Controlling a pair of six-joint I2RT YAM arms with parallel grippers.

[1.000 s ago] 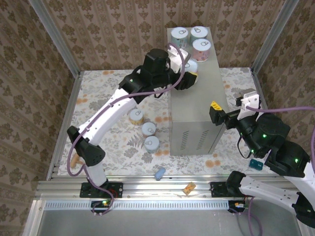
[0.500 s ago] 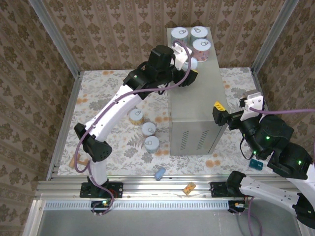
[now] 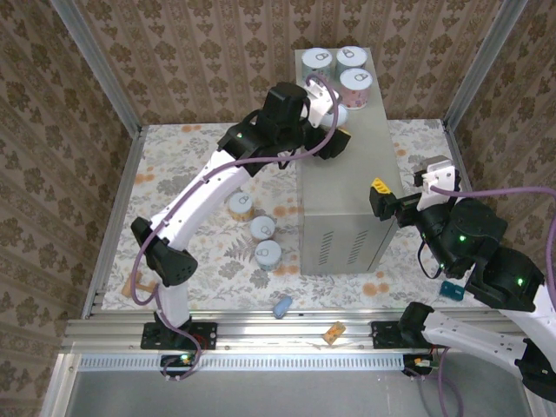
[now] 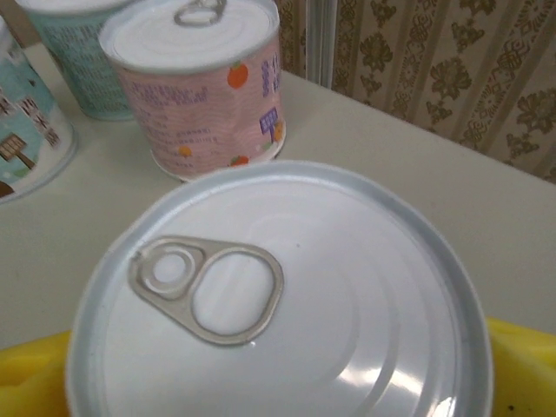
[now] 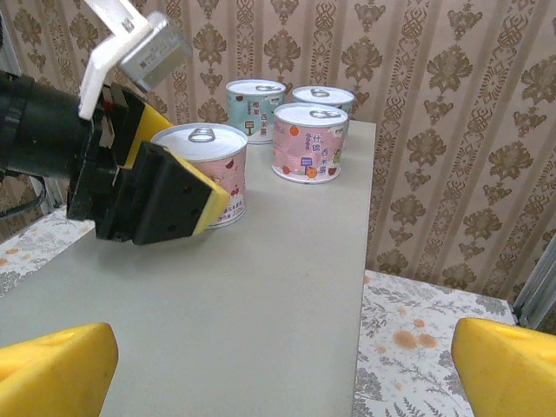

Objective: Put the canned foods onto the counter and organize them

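My left gripper should close on the pink-labelled can, which stands nearer my base than the other pink can, and slide it outward to the empty spot [image 4: 113, 161] beside that can.
On the counter's [image 3: 343, 187] flat top, my left gripper [image 3: 335, 130] stands open, its yellow pads [image 4: 26, 382] on either side of a pink-labelled can [image 5: 221, 165] that rests upright there. That can's pull-tab lid [image 4: 287, 295] fills the left wrist view. Behind it stand three more canned foods: a pink one [image 5: 310, 139], a light blue one [image 5: 254, 109] and a pale one [image 5: 323, 94]. Down on the floral floor left of the counter sit three cans [image 3: 262, 228]. My right gripper [image 3: 391, 198] hovers open at the counter's right edge with nothing between its fingers [image 5: 52, 373].
A small blue lump [image 3: 281, 306] and a tan block [image 3: 334, 332] lie near the front edge. Another tan piece [image 3: 135, 285] lies at the left by the arm base. Patterned walls and metal posts close the area in. The counter's near half [image 5: 261, 295] is bare.
The left gripper carried the pink can a little further back on the counter, then spread its jaws off it. The right gripper shifted slightly and stayed open.
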